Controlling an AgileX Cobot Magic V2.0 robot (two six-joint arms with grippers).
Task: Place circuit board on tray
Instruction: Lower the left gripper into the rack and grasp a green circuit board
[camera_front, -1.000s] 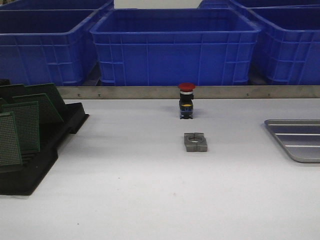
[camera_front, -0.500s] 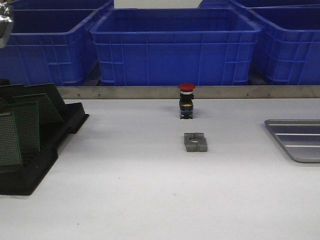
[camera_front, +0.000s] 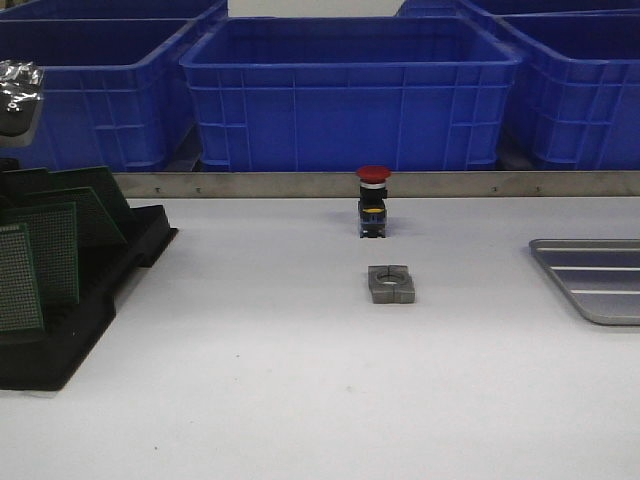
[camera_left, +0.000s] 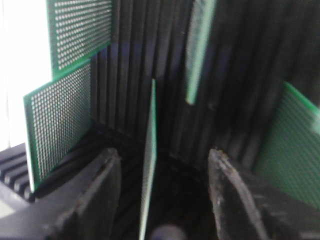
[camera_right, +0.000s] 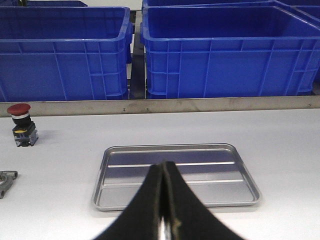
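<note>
My right gripper will grip the circuit board's free edge, once my left gripper holds it up in front of the middle blue crate (camera_front: 335, 150).
Several green perforated circuit boards (camera_front: 50, 250) stand in a black slotted rack (camera_front: 90, 320) at the left of the table. In the left wrist view my left gripper (camera_left: 164, 156) is open over the rack (camera_left: 240, 75). One board (camera_left: 148, 165) stands edge-on between its fingers (camera_left: 100, 195), touching neither. The silver ribbed tray (camera_front: 600, 280) lies at the right edge of the table. My right gripper (camera_right: 164, 167) is shut and empty, hovering near the tray (camera_right: 210, 172), which holds nothing.
A red push button (camera_front: 372, 200) and a grey metal block with a hole (camera_front: 390, 284) sit mid-table. Big blue crates (camera_front: 350, 90) line the back behind a metal rail. A foil-wrapped part of the left arm (camera_front: 15, 85) shows above the rack.
The left arm has come into the front view at the upper left and moved down towards the rack. The objects on the table have not moved.
</note>
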